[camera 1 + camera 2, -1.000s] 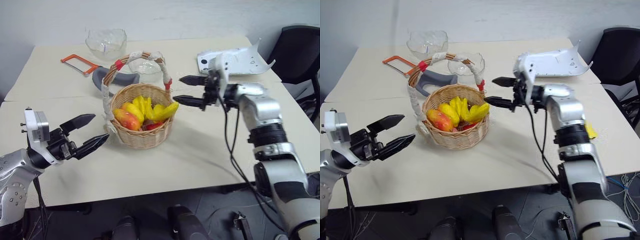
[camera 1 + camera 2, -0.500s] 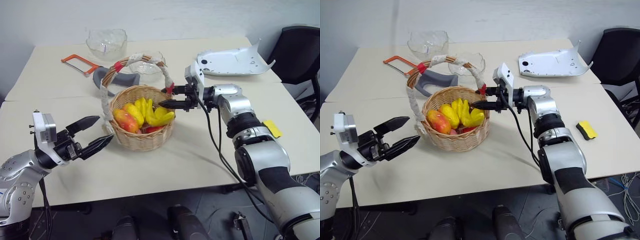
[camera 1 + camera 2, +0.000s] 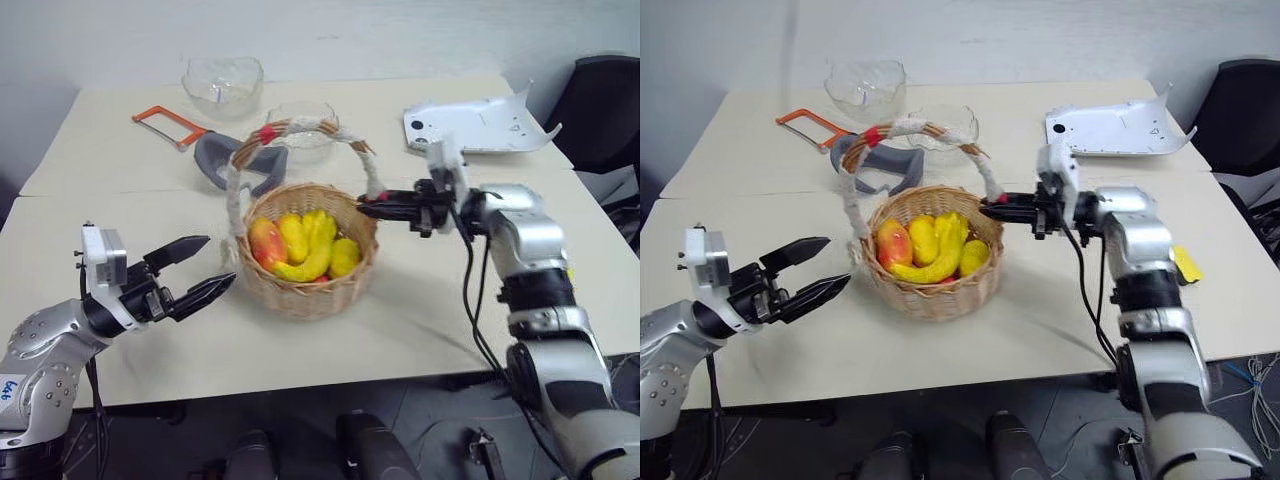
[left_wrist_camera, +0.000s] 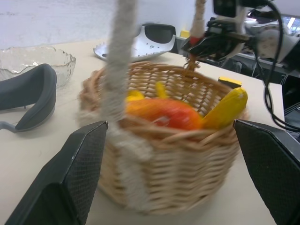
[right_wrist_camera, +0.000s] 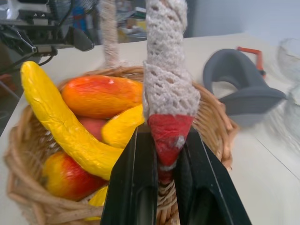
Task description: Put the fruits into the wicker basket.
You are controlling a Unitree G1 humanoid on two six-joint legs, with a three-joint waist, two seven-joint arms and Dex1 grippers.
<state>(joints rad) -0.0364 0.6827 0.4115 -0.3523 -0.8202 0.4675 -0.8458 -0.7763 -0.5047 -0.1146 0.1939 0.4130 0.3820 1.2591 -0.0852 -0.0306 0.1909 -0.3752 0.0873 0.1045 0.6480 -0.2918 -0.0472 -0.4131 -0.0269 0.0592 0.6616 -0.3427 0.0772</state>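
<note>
The robot's right gripper will set the wicker basket down on the table [image 3: 455, 250] in front of the white plastic shell.
The wicker basket [image 3: 312, 282] stands mid-table with its tall white-wrapped handle [image 3: 300, 127] upright. Inside lie the fruits: a curved yellow banana [image 3: 312, 256], an orange-red mango [image 3: 264, 240] and smaller yellow and red pieces. My right gripper [image 3: 368, 208] reaches in level from the right and is shut on the handle's red band [image 5: 165, 133], just above the rim. My left gripper [image 3: 220, 261] hovers open just left of the basket, apart from it; in its wrist view both fingers [image 4: 70, 178] frame the basket [image 4: 187, 173].
Behind the basket lie a grey curved part [image 3: 238, 160], an orange hacksaw [image 3: 166, 125] and two clear glass bowls [image 3: 222, 80] [image 3: 302, 117]. A white plastic shell [image 3: 482, 122] sits back right, a yellow sponge [image 3: 1186, 264] by my right forearm, a black chair [image 3: 610, 110] beyond.
My right gripper went from open beside the handle to shut on its red band and drew back to the right, dragging the basket that way. The fruits shifted inside. My left gripper moved slightly to the right.
</note>
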